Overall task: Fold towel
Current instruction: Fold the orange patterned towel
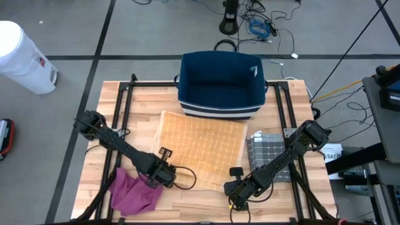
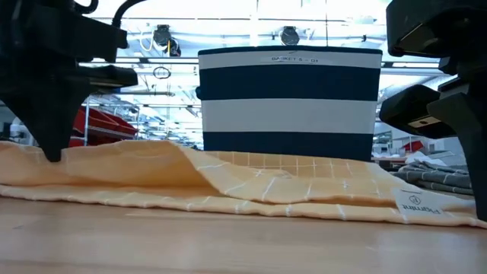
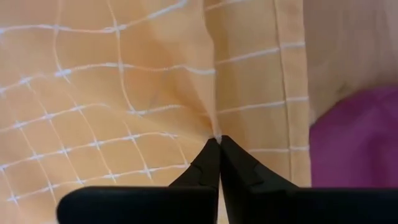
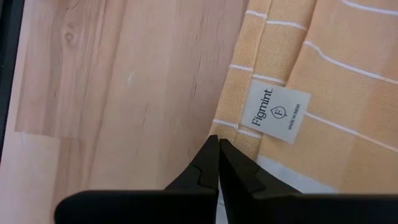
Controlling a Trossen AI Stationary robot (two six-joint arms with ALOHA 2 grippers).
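Observation:
The towel's top layer stops short of the hemmed edge in my right gripper, so I will draw the top layer's edge (image 4: 262, 149) over the hem.
An orange towel (image 1: 201, 147) with a white grid lies spread on the wooden table in front of the navy basket. My left gripper (image 1: 167, 177) stands over its near left part, shut on the cloth; the low view shows it (image 2: 53, 152) coming down onto the towel (image 2: 228, 183), which rises in a low ridge beside it. At the towel's near right corner my right gripper (image 1: 234, 195) is shut by the sewn-on label (image 4: 275, 112). The far part of the towel rests flat on the table. My left gripper pinches a small raised fold of the towel (image 3: 214, 124) between its two fingertips, a short way in from the hemmed side edge (image 3: 289, 93). The fingers come from above, pointing down. A crease runs away from the tips; the cloth around it is held up off the table. My right gripper has its fingertips shut on the towel's hemmed edge (image 4: 227, 127), right beside the label at the near right corner. It comes steeply from above. How many layers it has cannot be seen. The towel around the hold lies flat on the table.
A navy basket with a white stripe (image 1: 222, 84) stands at the table's far side, touching the towel's far edge. A magenta cloth (image 1: 134, 190) lies at the near left beside my left gripper, and a grey checked cloth (image 1: 269, 150) lies right of the towel.

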